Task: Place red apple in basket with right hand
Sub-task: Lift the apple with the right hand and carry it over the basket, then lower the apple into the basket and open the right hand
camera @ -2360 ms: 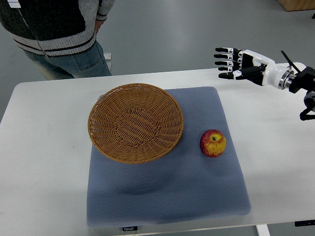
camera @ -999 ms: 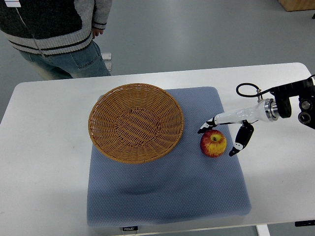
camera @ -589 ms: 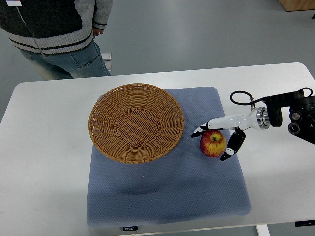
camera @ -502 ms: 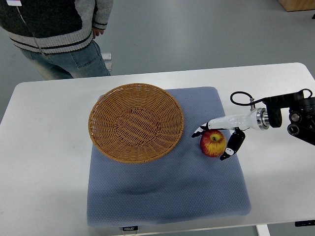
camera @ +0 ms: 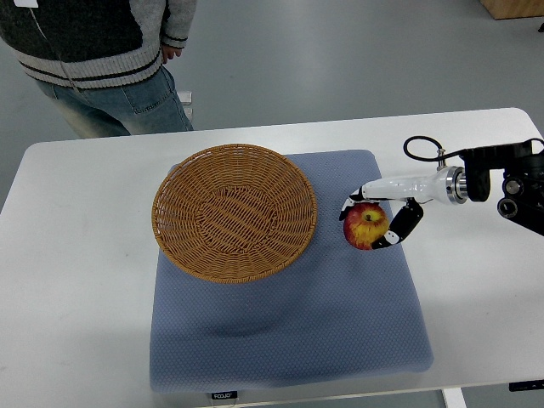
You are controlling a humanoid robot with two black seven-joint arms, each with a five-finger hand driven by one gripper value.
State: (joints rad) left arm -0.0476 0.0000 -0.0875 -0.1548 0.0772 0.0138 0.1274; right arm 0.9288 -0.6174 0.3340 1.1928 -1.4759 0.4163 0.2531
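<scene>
Next, my right gripper releases the red apple just past the middle of the wicker basket's bottom [camera: 244,195].
The red and yellow apple [camera: 364,226] is just right of the wicker basket [camera: 234,211], over the blue-grey mat [camera: 289,314]. My right hand [camera: 374,219] reaches in from the right edge and is shut on the apple, its long fingers [camera: 359,195] curled over the far side and the thumb [camera: 399,228] pressing the near right side. The apple appears slightly raised off the mat. The basket holds nothing. No left arm shows.
A person in a striped sweater and jeans [camera: 102,59] stands beyond the table's far left corner. The white table [camera: 76,280] surrounds the mat on all sides. A black cable loop [camera: 419,148] rises from my right forearm.
My right hand came down from the far right, spread around the apple, then closed on it. The apple has since shifted slightly up and toward the basket.
</scene>
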